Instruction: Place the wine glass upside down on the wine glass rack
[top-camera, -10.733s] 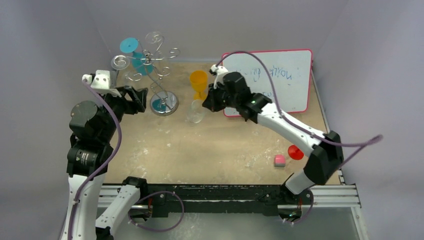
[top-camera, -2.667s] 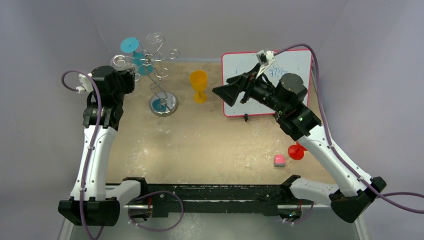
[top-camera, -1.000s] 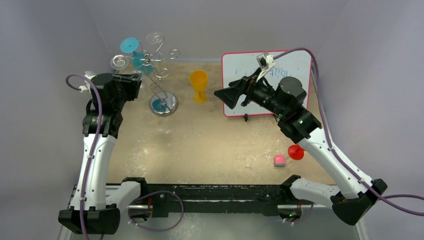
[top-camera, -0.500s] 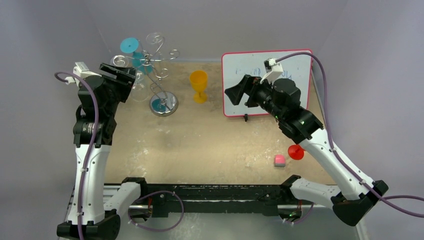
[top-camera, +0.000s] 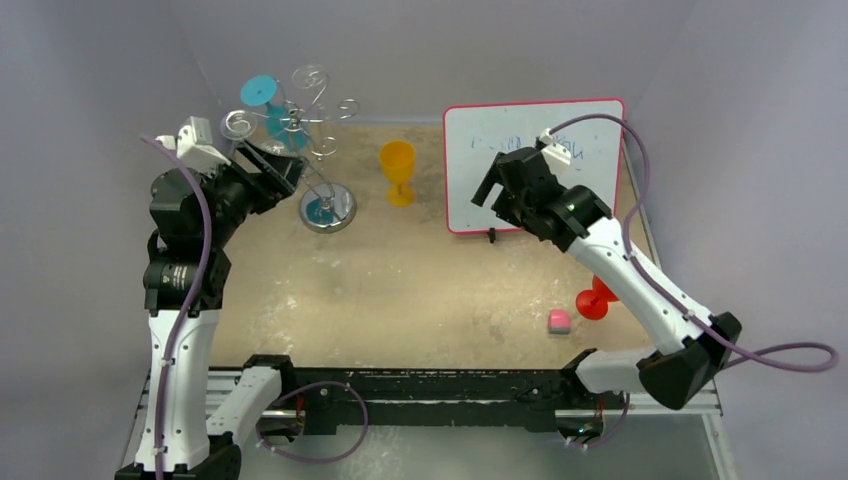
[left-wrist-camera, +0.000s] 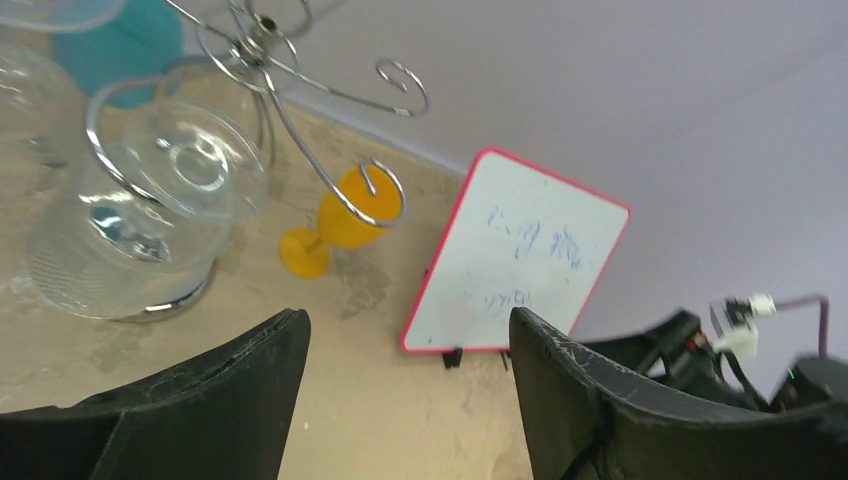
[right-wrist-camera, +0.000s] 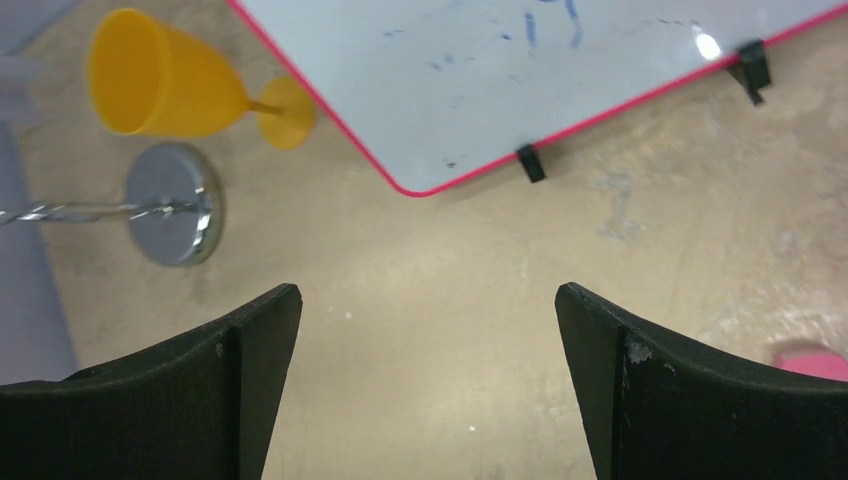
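Note:
The robot's right gripper will next move to the red glass near the pink cube and close on the glass's rim (top-camera: 597, 279), on the side that is toward the whiteboard.
The wine glass rack (top-camera: 328, 208) stands at the back left, its silver spiral arms spreading above a round shiny base. A clear wine glass (left-wrist-camera: 140, 240) hangs upside down from one spiral arm, its foot resting on the loop. My left gripper (left-wrist-camera: 405, 330) is open and empty, just to the near right of that glass and not touching it; in the top view it (top-camera: 272, 168) sits beside the rack's stem. My right gripper (right-wrist-camera: 428, 300) is open and empty over bare table in front of the whiteboard (top-camera: 540, 160).
A teal glass (top-camera: 262, 95) also hangs upside down on the rack. A yellow glass (top-camera: 397, 170) stands upright between rack and whiteboard. A red glass (top-camera: 593, 300) and a pink cube (top-camera: 559, 320) lie at the near right.
My left gripper has opened and drawn back from the clear glass, which stays hanging on the rack. My right arm has moved sideways and opened its gripper.

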